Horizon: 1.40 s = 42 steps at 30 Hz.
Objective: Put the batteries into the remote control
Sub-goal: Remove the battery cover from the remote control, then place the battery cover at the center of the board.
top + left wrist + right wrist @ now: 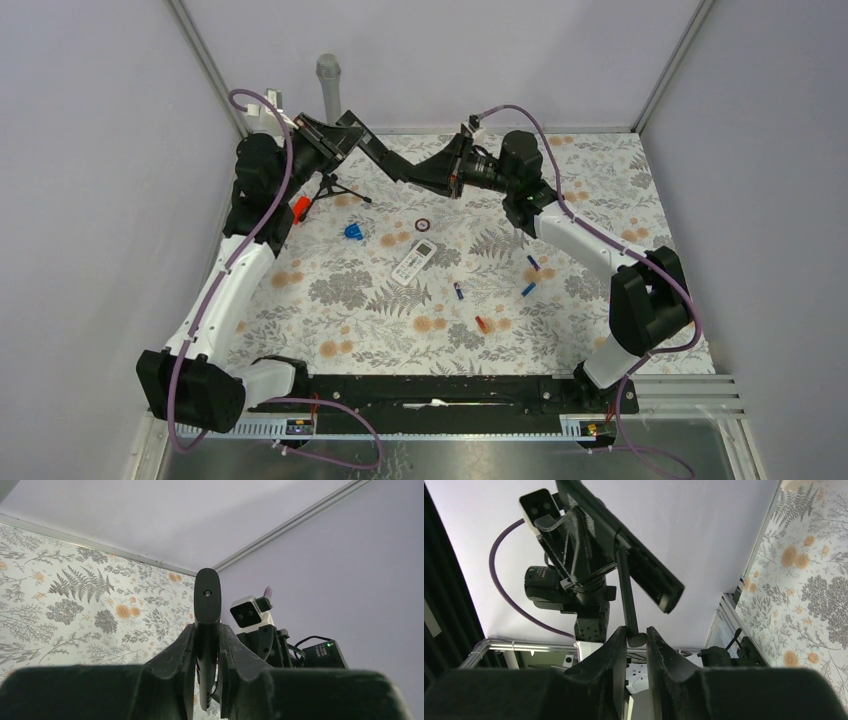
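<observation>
My right gripper is going to release the black battery cover between the small dark ring and the rearmost blue battery (471, 245).
The white remote control (414, 262) lies face up mid-table. Blue batteries (459, 291) (533, 263) (527, 289) and an orange-red one (481, 324) lie loose to its right. Both arms are raised at the back, away from them. My left gripper (335, 140) (207, 630) is shut on a long black flat remote control (375, 155) (207, 600). My right gripper (425, 175) (636, 630) faces it, its fingers closed on the end of the black battery cover that comes off the black remote control.
A small black tripod (330, 190), a chunky orange-red piece (300, 208), a blue blob-shaped piece (352, 231) and a small dark ring (422, 224) sit at the back left. A grey post (328, 85) stands at the rear wall. Walls enclose the floral mat (600, 200).
</observation>
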### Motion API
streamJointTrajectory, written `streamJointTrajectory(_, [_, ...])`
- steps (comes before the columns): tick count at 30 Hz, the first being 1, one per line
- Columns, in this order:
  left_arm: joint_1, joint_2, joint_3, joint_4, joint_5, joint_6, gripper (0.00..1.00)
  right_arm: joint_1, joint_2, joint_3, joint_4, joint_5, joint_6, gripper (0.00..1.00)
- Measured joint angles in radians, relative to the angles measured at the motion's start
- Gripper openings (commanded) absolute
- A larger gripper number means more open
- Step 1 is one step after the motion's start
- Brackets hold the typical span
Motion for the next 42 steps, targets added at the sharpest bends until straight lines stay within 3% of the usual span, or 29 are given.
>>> streamJointTrajectory(12, [0.0,0.001,-0.014,-0.032,-0.016,0.093,0.0,-0.079,-0.01,-0.031,0.118,0.036,-0.014,0.0])
streamJointTrajectory(24, [0.0,-0.002,-0.13,-0.075,0.045,0.171,0.0,-0.204,-0.014,-0.259,-0.303,0.196,-0.332,0.0])
streamJointTrajectory(32, [0.0,-0.007,-0.154,-0.034,0.132,0.177,0.0,-0.204,0.087,-0.273,-0.431,0.292,-0.433,0.0])
streamJointTrajectory(36, [0.0,-0.008,-0.164,-0.026,0.157,0.183,0.0,-0.204,0.123,-0.274,-0.483,0.341,-0.467,0.18])
streamJointTrajectory(38, [0.0,-0.008,-0.166,-0.024,0.169,0.187,0.0,-0.204,0.127,-0.274,-0.514,0.36,-0.48,0.34])
streamJointTrajectory(39, [0.0,-0.008,-0.166,-0.023,0.176,0.19,0.0,-0.204,0.127,-0.274,-0.529,0.373,-0.487,0.48])
streamJointTrajectory(42, [0.0,-0.01,-0.166,-0.014,0.199,0.197,0.0,-0.204,0.127,-0.274,-0.563,0.402,-0.509,0.7])
